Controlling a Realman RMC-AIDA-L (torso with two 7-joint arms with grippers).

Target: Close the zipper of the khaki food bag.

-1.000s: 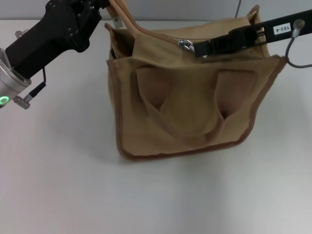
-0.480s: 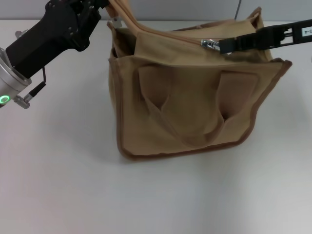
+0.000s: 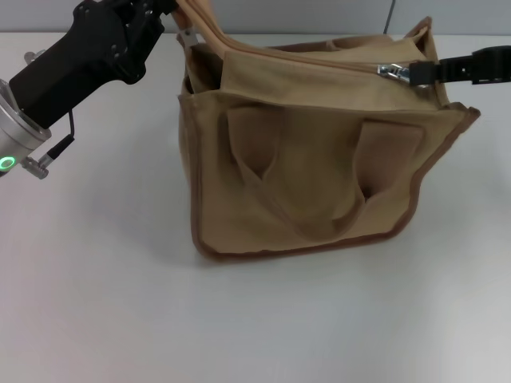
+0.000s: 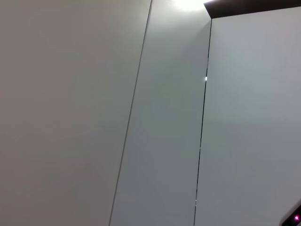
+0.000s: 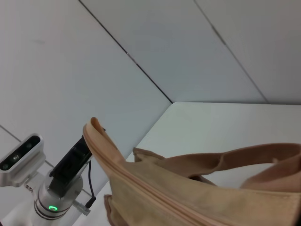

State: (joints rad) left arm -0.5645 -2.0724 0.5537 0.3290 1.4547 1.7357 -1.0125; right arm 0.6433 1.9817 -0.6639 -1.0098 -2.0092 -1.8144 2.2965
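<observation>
My right gripper needs to let go of the silver pull tab at the end of the khaki food bag's zipper point(image 3: 416, 80).
The khaki food bag point(image 3: 319, 175) stands in the middle of the white table, handles hanging down its front. My left gripper point(image 3: 172, 9) is at the top left, shut on the bag's raised left end. My right gripper point(image 3: 419, 72) reaches in from the right, shut on the silver pull tab of the slider point(image 3: 391, 70) near the bag's right end. The zipper point(image 3: 303, 57) looks closed from the left end to the slider. The right wrist view shows the bag's top point(image 5: 188, 197), the zipper tape point(image 5: 141, 186) and my left arm point(image 5: 70, 165) behind it.
The white table point(image 3: 96, 279) spreads in front and to the left of the bag. Grey wall panels point(image 5: 141, 47) stand behind it. The left wrist view shows only wall panels point(image 4: 164, 117).
My right gripper has pulled the slider to the right along the bag's top, from about the middle to near the right end. The left arm has not moved.
</observation>
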